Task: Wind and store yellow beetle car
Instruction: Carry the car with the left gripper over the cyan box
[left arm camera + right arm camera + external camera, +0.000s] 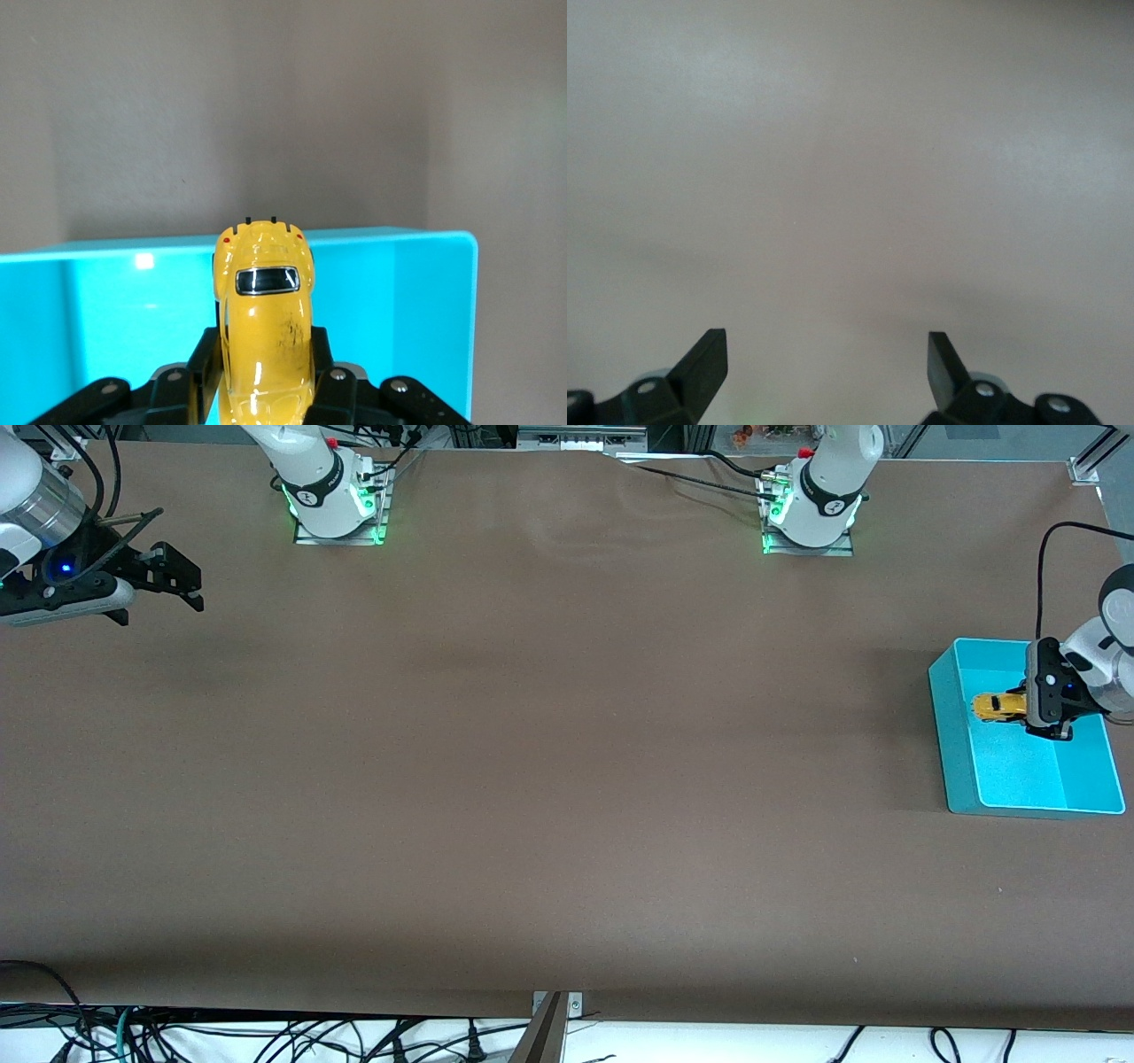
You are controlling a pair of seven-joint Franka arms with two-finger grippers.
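Next, my left gripper lets go of the yellow beetle car on the turquoise bin's bottom (990, 739), near the side of the bin that faces the open table.
The yellow beetle car (998, 706) hangs over the inside of a turquoise bin (955, 731) at the left arm's end of the table. My left gripper (1023, 707) is shut on the car's sides. In the left wrist view the yellow beetle car (266, 319) sticks out from between the black fingers (202, 376) of the left gripper (264, 376), its dark window facing the camera, with the bin (106, 328) below it. My right gripper (188, 590) waits open above the table at the right arm's end. The right wrist view shows the right gripper (827, 354) with nothing between its fingers.
The brown table (549, 762) stretches between the two arms. The two robot bases (337, 509) stand along the table's edge farthest from the front camera. Cables hang below the table's front edge (266, 1036).
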